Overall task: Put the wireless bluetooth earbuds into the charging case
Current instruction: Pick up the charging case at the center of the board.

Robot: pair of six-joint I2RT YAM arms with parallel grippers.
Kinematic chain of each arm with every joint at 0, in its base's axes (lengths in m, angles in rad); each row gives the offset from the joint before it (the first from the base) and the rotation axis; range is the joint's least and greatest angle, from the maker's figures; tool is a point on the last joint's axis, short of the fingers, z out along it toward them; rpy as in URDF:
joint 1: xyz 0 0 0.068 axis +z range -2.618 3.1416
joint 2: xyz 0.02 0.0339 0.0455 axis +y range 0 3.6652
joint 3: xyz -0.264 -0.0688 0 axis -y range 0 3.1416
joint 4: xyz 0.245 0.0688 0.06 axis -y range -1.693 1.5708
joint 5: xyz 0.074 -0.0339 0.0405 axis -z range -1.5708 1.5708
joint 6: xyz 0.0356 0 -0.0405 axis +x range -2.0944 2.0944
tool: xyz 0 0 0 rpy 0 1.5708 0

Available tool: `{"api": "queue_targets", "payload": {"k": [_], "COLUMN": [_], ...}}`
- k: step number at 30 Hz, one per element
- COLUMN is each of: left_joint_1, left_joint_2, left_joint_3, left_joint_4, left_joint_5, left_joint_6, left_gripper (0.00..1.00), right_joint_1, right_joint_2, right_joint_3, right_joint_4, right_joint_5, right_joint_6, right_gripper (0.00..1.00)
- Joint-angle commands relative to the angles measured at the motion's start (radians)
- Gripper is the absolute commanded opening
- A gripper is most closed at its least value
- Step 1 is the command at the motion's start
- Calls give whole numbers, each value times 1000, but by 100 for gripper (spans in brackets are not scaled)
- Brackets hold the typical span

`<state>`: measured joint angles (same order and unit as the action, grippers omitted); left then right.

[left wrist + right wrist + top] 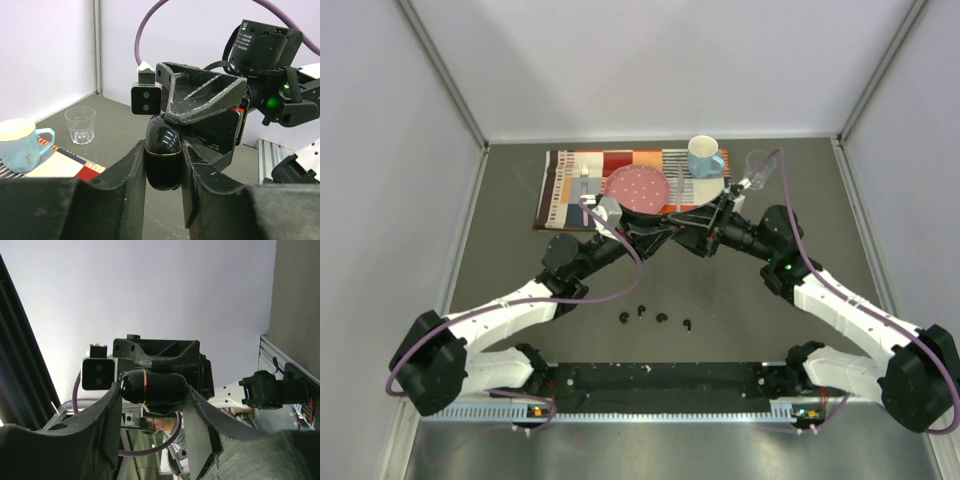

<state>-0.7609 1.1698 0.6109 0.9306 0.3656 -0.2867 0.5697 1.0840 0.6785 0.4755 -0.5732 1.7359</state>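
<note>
Next, I take a new grip on the lower half (163, 172) with my left gripper before my right gripper, which clamps the charging case's lid and base together, frees the lid.
The charging case (162, 157) is a glossy black oval with a thin gold seam, held above the table between both grippers. My left gripper (162, 150) is shut on its lower half. My right gripper (152, 390) faces it and is shut on the same case (152, 386), which lies crosswise between its fingers. In the top view the left gripper (665, 228) and right gripper (698, 228) meet at mid-table and hide the case. Several tiny black earbuds (662, 319) lie loose on the grey table, nearer the arm bases.
A patterned mat (570, 185) at the back carries a pink plate (638, 188) and a light blue mug (703, 155). A clear glass (757, 165) stands right of the mat. The mug (17, 145) and glass (80, 124) also appear in the left wrist view.
</note>
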Motion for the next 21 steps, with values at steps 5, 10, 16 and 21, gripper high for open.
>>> {"api": "queue_targets", "payload": {"k": [5, 10, 16, 21], "left_joint_1": [-3, -3, -3, -3], "left_joint_2": [-4, 1, 7, 4], "left_joint_3": [6, 7, 24, 23], "left_joint_4": [20, 25, 27, 24], "left_joint_5": [6, -1, 7, 16], "left_joint_6": [-8, -12, -11, -2], "left_gripper": [52, 51, 23, 0], "right_joint_1": [12, 12, 10, 10], "right_joint_2": [-15, -18, -21, -21], "right_joint_3": [12, 7, 0, 6], "right_joint_4": [80, 74, 72, 69], "right_joint_5": [6, 4, 3, -11], "right_joint_6": [5, 5, 5, -31], "right_gripper": [0, 0, 0, 16]}}
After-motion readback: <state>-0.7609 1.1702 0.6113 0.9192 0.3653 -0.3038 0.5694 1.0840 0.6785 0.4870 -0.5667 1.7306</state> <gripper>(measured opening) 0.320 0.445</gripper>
